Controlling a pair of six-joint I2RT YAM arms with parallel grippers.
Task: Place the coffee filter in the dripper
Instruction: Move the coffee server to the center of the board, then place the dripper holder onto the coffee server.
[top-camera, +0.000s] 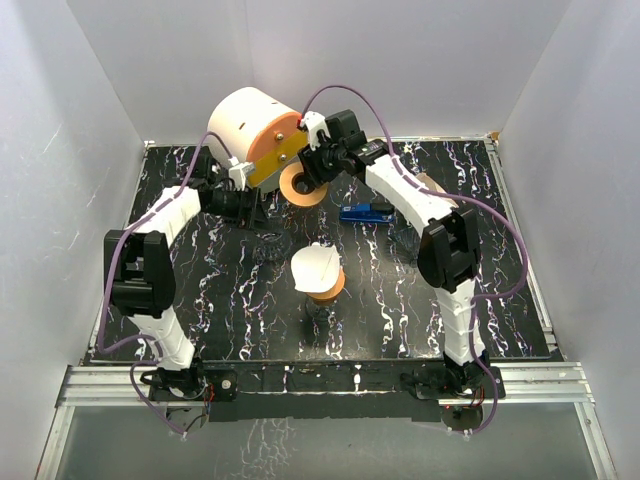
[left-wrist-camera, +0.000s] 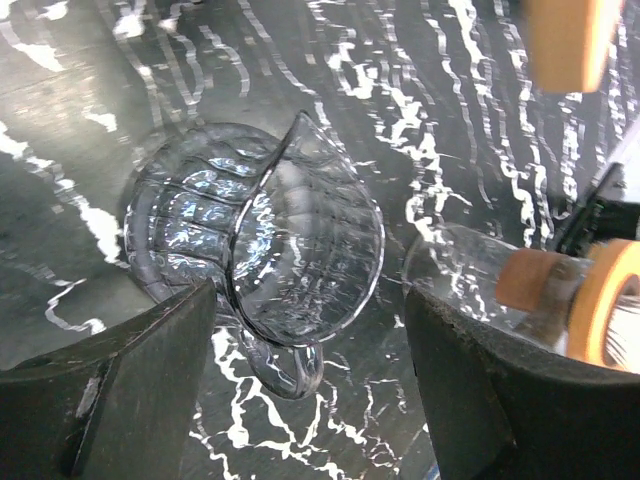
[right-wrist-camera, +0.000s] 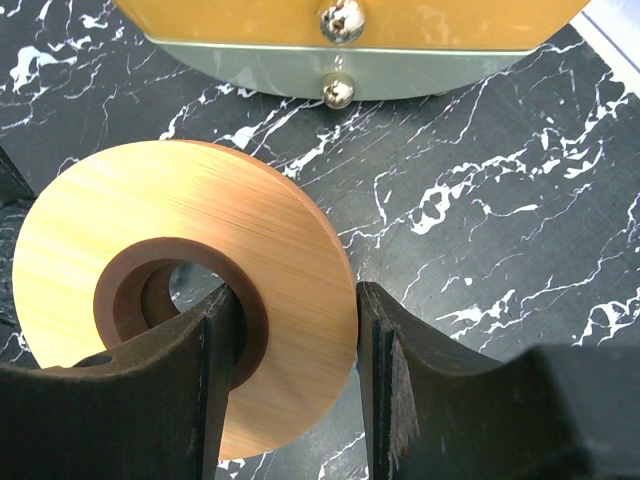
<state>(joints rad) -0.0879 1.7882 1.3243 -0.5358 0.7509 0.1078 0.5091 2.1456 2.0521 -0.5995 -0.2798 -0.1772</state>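
I need to use my right gripper to set the wooden ring on top of the clear glass piece (top-camera: 274, 233) near my left gripper.
The clear glass coffee server stands upright on the black marbled table (top-camera: 400, 300), its handle (left-wrist-camera: 290, 360) towards my left gripper (left-wrist-camera: 310, 330). That gripper (top-camera: 255, 208) is open, its fingers on either side of the handle without touching it. My right gripper (right-wrist-camera: 297, 310) is shut on a wooden ring (right-wrist-camera: 190, 290), one finger through the hole and one on the outer rim, near the back of the table (top-camera: 300, 185). The white coffee filter (top-camera: 318, 264) sits on an orange-brown holder (top-camera: 328, 290) at the table's middle.
A white cylinder with an orange-yellow face (top-camera: 255, 130) stands at the back left, just behind both grippers. A blue object (top-camera: 365, 212) lies under the right forearm. A second clear glass piece (left-wrist-camera: 460, 270) rests beside the ring. White walls enclose the table.
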